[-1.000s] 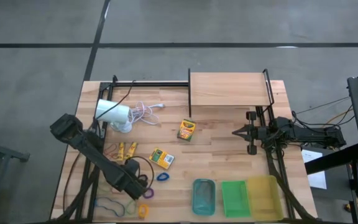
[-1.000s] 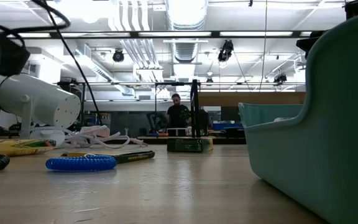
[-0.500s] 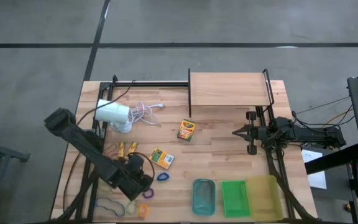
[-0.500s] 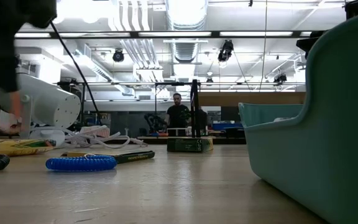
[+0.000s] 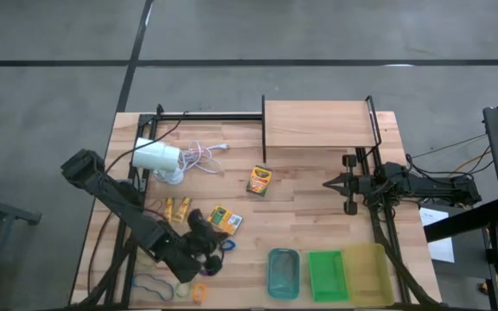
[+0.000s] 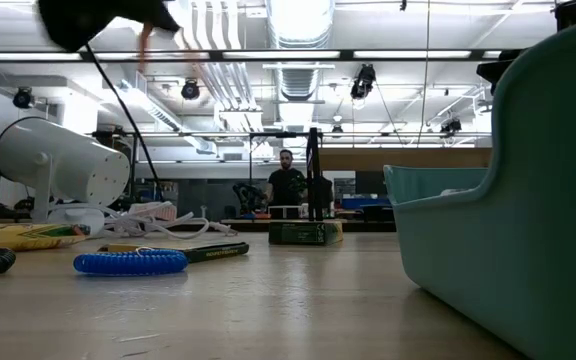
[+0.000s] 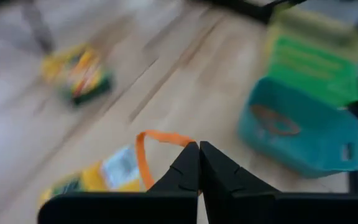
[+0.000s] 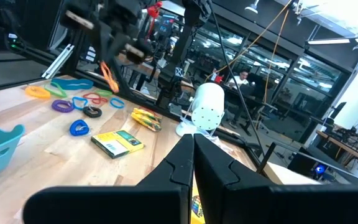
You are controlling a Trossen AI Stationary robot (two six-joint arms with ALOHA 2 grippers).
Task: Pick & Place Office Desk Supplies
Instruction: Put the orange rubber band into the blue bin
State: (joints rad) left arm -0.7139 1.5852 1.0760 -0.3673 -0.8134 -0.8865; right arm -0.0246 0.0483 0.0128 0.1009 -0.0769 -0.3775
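Observation:
Next, I release the orange loop from my left gripper in the near half of the teal tray [image 5: 279,267] [image 7: 277,123], so that it lands onto another orange loop.
My left gripper [image 5: 207,248] hovers above the near left part of the table, shut on a thin orange loop [image 7: 143,158]; the right wrist view shows that loop [image 8: 109,74] dangling under it. One crayon box [image 5: 224,220] lies flat just beyond the gripper, another [image 5: 258,180] at mid-table. A blue loop [image 5: 226,245], more loops [image 8: 64,96] and yellow pieces [image 5: 175,207] lie on the wood. My right gripper [image 5: 328,183] waits shut at the table's right side, touching nothing. My left gripper pinches the orange loop's strand [image 7: 169,137] between its two fingertips, which slant down from above. The loop is lifted clear of the table and hangs below the fingers [image 8: 120,43].
The white lamp [image 5: 158,157] and its cord [image 5: 199,155] sit at the far left. Teal [image 5: 284,272], green [image 5: 327,275] and yellow [image 5: 366,275] trays line the near edge. A wooden shelf [image 5: 320,123] stands at the far right. A person [image 6: 286,182] is far behind.
My left gripper dipped to the table among the loops, then rose and moved toward the table's right, carrying the orange loop up off the wood. The right arm stayed still.

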